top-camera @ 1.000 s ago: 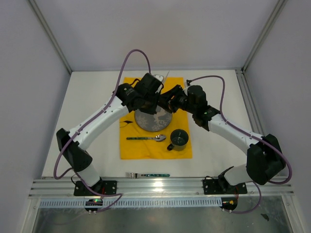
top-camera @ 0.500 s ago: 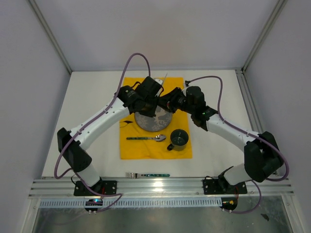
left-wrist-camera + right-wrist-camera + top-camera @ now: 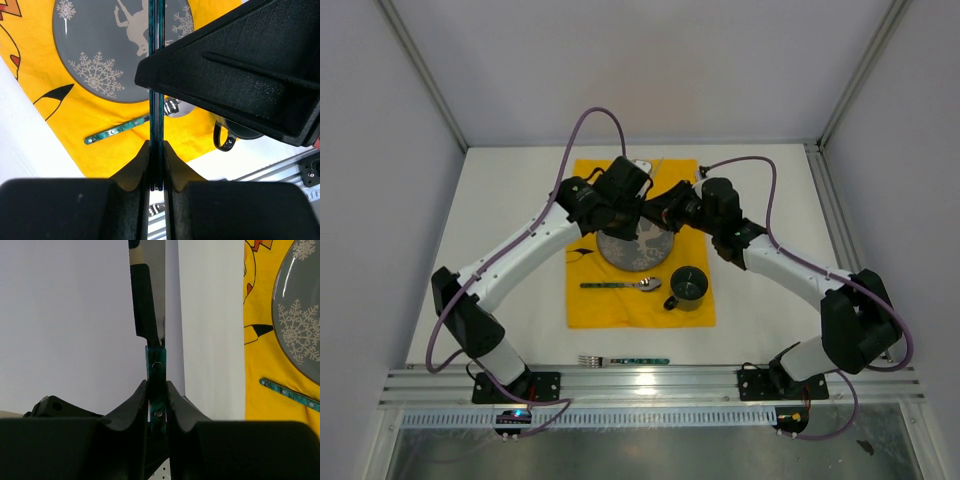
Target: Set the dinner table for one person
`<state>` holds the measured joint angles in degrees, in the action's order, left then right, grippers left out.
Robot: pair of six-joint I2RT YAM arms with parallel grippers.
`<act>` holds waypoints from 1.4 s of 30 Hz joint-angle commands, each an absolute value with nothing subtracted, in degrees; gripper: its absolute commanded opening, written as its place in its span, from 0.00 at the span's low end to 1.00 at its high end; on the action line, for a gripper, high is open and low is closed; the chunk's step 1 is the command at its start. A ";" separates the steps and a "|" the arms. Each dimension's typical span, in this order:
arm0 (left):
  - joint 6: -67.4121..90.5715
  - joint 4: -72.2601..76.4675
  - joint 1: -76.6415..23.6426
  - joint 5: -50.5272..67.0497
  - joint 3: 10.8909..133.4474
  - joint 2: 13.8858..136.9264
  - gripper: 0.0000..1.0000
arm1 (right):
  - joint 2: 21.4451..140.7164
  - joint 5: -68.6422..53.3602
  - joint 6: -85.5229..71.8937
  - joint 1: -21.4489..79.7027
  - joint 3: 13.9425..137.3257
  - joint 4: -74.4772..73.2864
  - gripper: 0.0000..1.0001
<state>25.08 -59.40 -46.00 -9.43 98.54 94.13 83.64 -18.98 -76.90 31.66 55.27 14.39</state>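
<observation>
The knife handle's thin edge faces my left gripper, so I will open it and pinch the knife handle's end [image 3: 156, 184] across its flat side before setting the knife down.
Above the grey snowflake plate [image 3: 635, 252] both grippers meet on one knife. The knife's thin edge [image 3: 155, 60] runs upright between my left gripper's [image 3: 156, 146] shut jaws. In the right wrist view its green riveted handle [image 3: 156, 369] sits pinched between my right gripper's [image 3: 157, 390] jaws. Its blade [image 3: 160, 285] points away beside a black left finger [image 3: 141, 300]. From above, the left gripper [image 3: 636, 207] and right gripper [image 3: 658, 212] nearly touch. The white dinner table [image 3: 510, 200] carries a yellow cloth [image 3: 620, 310].
On the cloth, a green-handled spoon [image 3: 620, 285] lies below the plate and a dark mug [image 3: 689, 287] stands at the right. A fork [image 3: 623, 359] lies on the bare table near the front rail. Grey walls enclose the table.
My right gripper's jaws have closed onto the knife handle while the left stayed shut on it. Both wrists shifted slightly to the left.
</observation>
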 commanded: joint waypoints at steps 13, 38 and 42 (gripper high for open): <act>23.64 -61.79 -46.23 -18.63 103.00 90.62 0.64 | 77.52 -12.31 -77.52 31.73 54.76 7.40 0.03; 5.02 -66.53 -48.51 1.23 99.32 85.60 0.59 | 76.99 -7.30 -82.70 32.17 56.69 -6.41 0.03; 3.17 -67.85 -49.74 -1.56 99.06 88.41 0.51 | 78.57 -9.66 -87.61 32.08 56.16 -4.66 0.03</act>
